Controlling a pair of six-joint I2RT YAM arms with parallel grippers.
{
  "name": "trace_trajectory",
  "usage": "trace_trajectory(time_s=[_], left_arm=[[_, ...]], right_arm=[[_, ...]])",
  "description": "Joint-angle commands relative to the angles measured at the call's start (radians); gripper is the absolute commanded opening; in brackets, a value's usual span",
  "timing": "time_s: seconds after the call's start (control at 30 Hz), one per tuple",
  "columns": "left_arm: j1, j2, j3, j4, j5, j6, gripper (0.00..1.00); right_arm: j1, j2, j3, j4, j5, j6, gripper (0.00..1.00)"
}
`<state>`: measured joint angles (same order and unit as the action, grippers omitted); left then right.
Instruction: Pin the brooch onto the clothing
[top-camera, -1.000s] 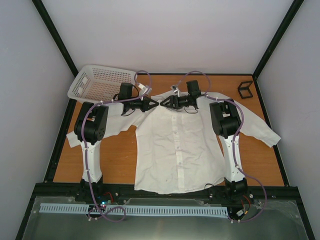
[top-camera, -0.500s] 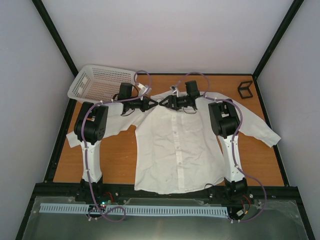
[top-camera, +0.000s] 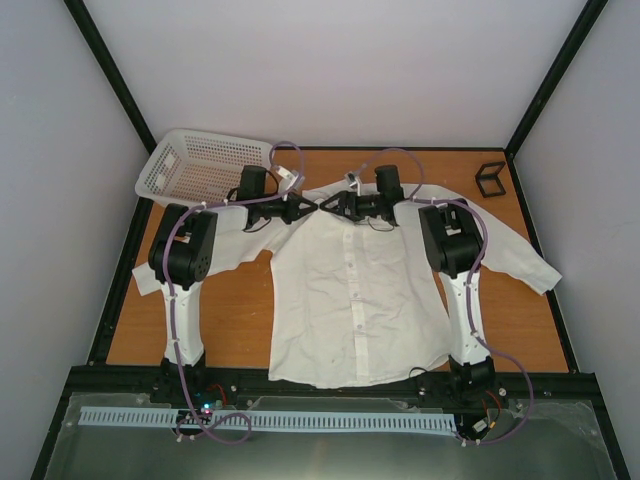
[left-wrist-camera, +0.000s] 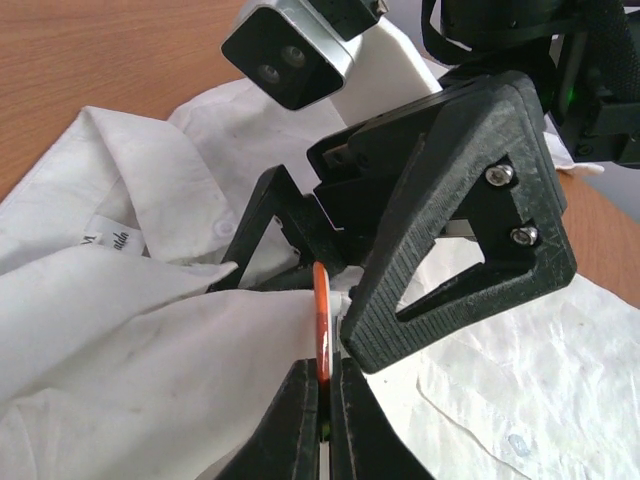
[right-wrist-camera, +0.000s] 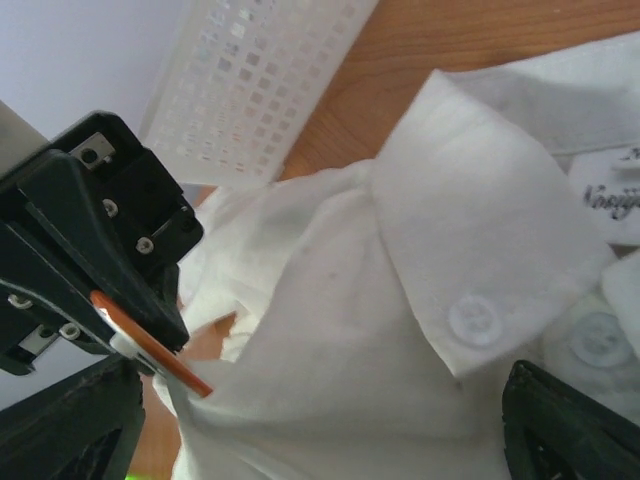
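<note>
My left gripper is to release the brooch. It will let go of it on the white shirt's fold (top-camera: 331, 204) (left-wrist-camera: 325, 315) near the collar, toward the basket side.
The white shirt (top-camera: 350, 300) lies flat, front up, collar at the far side. Both grippers meet at the collar. My left gripper (top-camera: 306, 208) is shut on the brooch (left-wrist-camera: 322, 325), a thin disc with a reddish-orange rim and a pale face, seen edge-on against a raised fold of shirt fabric (left-wrist-camera: 130, 350). My right gripper (top-camera: 329, 207) faces it from the other side, its jaws wide apart around that fold near the collar (right-wrist-camera: 400, 300). In the right wrist view the brooch (right-wrist-camera: 150, 355) sticks out of the left gripper (right-wrist-camera: 90, 220) and touches the cloth. The brooch is too small to see from above.
A white perforated basket (top-camera: 200, 165) stands at the far left, also in the right wrist view (right-wrist-camera: 270, 80). A small black open-frame cube (top-camera: 490, 178) sits at the far right. The shirt's sleeves spread out under both arms. Black frame rails edge the table.
The right wrist has shifted slightly to the right. The left gripper and the brooch stay at the collar.
</note>
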<state>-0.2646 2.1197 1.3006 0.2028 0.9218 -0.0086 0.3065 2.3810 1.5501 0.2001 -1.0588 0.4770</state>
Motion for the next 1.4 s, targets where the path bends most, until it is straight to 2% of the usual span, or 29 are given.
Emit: trace_trajectory(time_s=[0.0,0.3,0.5,0.6,0.77,0.93,1.0,1.03,1.1,1.2,1.27,1.37], left_arm=[[-0.012,-0.037,0.008,0.033,0.02,0.029,0.0],[-0.003,-0.032,0.01,0.028,0.008,0.027,0.01],[-0.004,-0.041,0.003,0.019,-0.036,0.046,0.01],[-0.01,-0.06,-0.011,0.006,-0.128,0.086,0.01],[-0.086,-0.124,-0.076,-0.001,-0.445,0.228,0.06],[-0.123,-0.175,-0.135,0.034,-0.549,0.194,0.17],[-0.15,-0.191,-0.156,0.04,-0.577,0.206,0.26],[-0.162,-0.193,-0.157,0.03,-0.57,0.212,0.31],[-0.174,-0.194,-0.152,0.004,-0.54,0.184,0.34],[-0.164,-0.214,-0.147,-0.016,-0.517,0.076,0.4],[-0.143,-0.23,-0.134,-0.024,-0.484,-0.001,0.51],[-0.114,-0.19,-0.056,-0.097,-0.459,-0.079,0.55]], right_arm=[[-0.018,-0.036,-0.069,-0.02,0.031,-0.085,0.98],[-0.042,-0.115,-0.205,0.071,-0.016,-0.11,1.0],[-0.048,-0.146,-0.238,0.047,0.029,-0.123,1.0],[-0.06,-0.152,-0.22,-0.037,0.101,-0.13,1.0],[-0.114,-0.166,-0.168,-0.251,0.345,-0.153,1.0],[-0.115,-0.162,-0.078,-0.42,0.503,-0.242,0.99],[-0.115,-0.151,-0.03,-0.489,0.586,-0.268,0.99],[-0.116,-0.143,-0.003,-0.526,0.622,-0.282,0.98],[-0.116,-0.128,0.042,-0.582,0.669,-0.307,0.98],[-0.117,-0.14,0.076,-0.625,0.687,-0.333,0.98],[-0.116,-0.163,0.077,-0.636,0.685,-0.339,0.98],[-0.116,-0.19,0.075,-0.644,0.7,-0.346,0.98]])
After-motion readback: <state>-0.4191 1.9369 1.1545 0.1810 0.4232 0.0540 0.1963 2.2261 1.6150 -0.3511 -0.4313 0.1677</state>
